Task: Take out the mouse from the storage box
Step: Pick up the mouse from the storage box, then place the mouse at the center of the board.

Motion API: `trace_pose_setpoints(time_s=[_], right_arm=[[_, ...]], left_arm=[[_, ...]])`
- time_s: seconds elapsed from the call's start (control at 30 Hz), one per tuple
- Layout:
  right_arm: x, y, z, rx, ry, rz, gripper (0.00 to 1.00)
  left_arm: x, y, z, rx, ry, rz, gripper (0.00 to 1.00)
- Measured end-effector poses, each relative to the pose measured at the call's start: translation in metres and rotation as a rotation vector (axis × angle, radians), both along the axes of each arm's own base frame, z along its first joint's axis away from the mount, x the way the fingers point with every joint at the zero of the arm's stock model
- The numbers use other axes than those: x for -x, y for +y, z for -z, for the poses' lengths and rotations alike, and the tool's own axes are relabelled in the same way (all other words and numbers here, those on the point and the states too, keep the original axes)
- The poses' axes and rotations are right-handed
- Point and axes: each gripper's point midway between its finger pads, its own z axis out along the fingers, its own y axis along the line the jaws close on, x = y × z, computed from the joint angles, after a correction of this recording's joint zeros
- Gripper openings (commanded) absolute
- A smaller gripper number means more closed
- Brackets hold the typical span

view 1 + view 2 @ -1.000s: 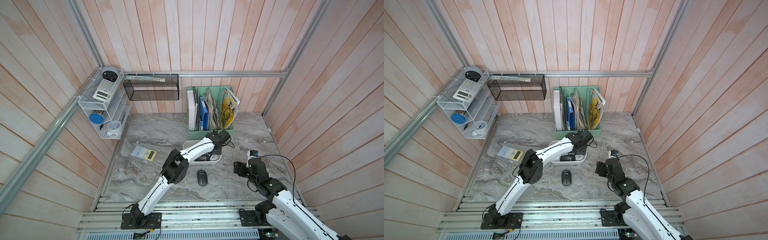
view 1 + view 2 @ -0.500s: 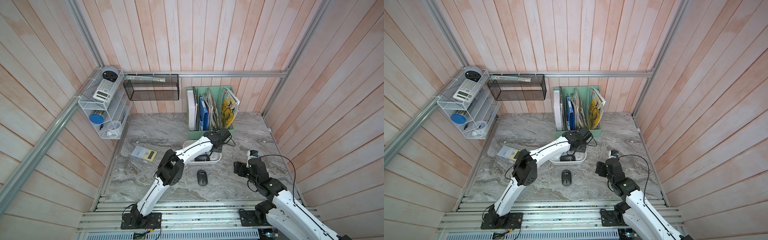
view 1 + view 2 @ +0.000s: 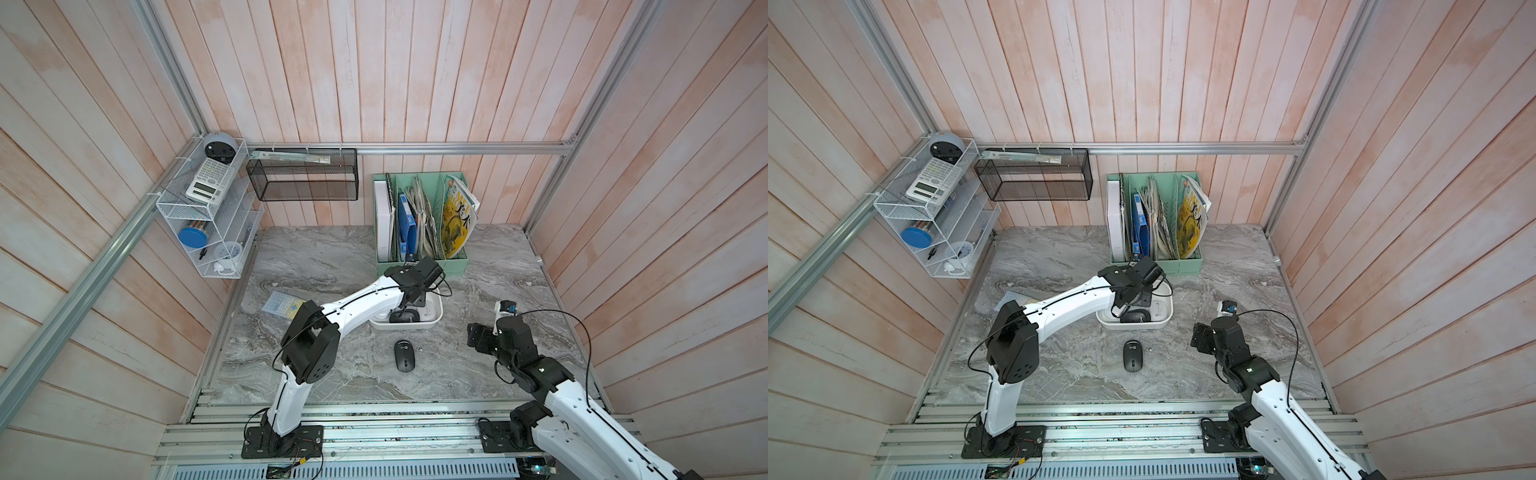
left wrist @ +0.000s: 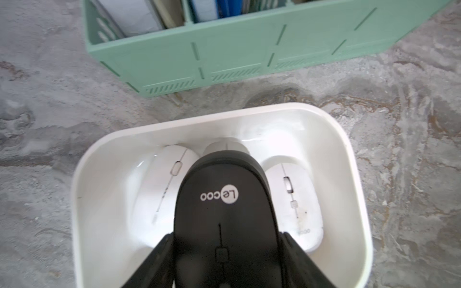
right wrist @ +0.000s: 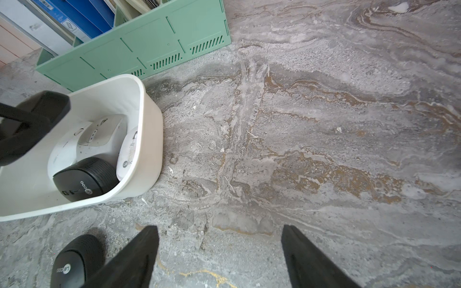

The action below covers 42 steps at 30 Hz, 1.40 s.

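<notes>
Next, the left gripper releases the black mouse between the yellow-blue calculator and the white storage box (image 3: 342, 310).
The white storage box (image 3: 436, 320) (image 3: 1167, 321) stands mid-table in both top views. My left gripper (image 4: 227, 237) reaches over it, jaws shut on the sides of a black mouse (image 4: 224, 199) (image 3: 405, 316) that is held lifted above the others. White mice (image 4: 162, 189) (image 4: 296, 199) lie on either side of it in the box (image 4: 349, 149). Another black mouse (image 3: 404, 355) (image 3: 1133, 355) lies on the table in front of the box. My right gripper (image 5: 219, 251) (image 3: 478, 336) hovers open over bare table to the right of the box (image 5: 147, 139), holding nothing.
A mint-green file holder (image 3: 419, 232) with books stands just behind the box. A small yellow-blue calculator (image 3: 284, 304) lies at the left. A white wire shelf (image 3: 208, 216) and a black mesh basket (image 3: 303, 174) hang on the walls.
The left arm's elbow has swung to the left while its gripper has lifted the black mouse and moved left with it. The right arm has not moved.
</notes>
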Motion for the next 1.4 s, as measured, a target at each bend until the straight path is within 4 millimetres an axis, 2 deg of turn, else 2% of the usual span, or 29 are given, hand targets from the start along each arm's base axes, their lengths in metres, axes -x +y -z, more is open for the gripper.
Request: trace_pose_setpoints(time_s=[0.17, 0.37, 0.47, 0.63, 0.83, 1.07, 1.4], right_arm=[[0.0, -0.001, 0.0, 0.002, -0.001, 0.003, 0.84], [0.0, -0.001, 0.0, 0.002, -0.001, 0.004, 0.84], [-0.001, -0.001, 0.001, 0.003, 0.002, 0.004, 0.84], [-0.001, -0.001, 0.001, 0.003, 0.003, 0.005, 0.84], [-0.001, -0.001, 0.001, 0.001, 0.002, 0.006, 0.84], [-0.001, -0.001, 0.004, 0.005, 0.011, 0.006, 0.84], [-0.004, 0.001, 0.003, 0.001, 0.003, 0.006, 0.84]], left_arm=[[-0.001, 0.058, -0.008, -0.013, -0.022, -0.093, 0.53], [0.004, 0.125, 0.006, -0.05, -0.003, -0.203, 0.53], [0.006, 0.152, 0.014, -0.063, 0.009, -0.252, 0.53], [0.004, 0.181, 0.026, -0.07, 0.021, -0.313, 0.53], [0.004, 0.199, 0.049, -0.07, 0.055, -0.345, 0.53], [0.0, 0.193, 0.073, -0.073, 0.083, -0.332, 0.53], [-0.004, 0.191, 0.086, -0.072, 0.09, -0.327, 0.54]])
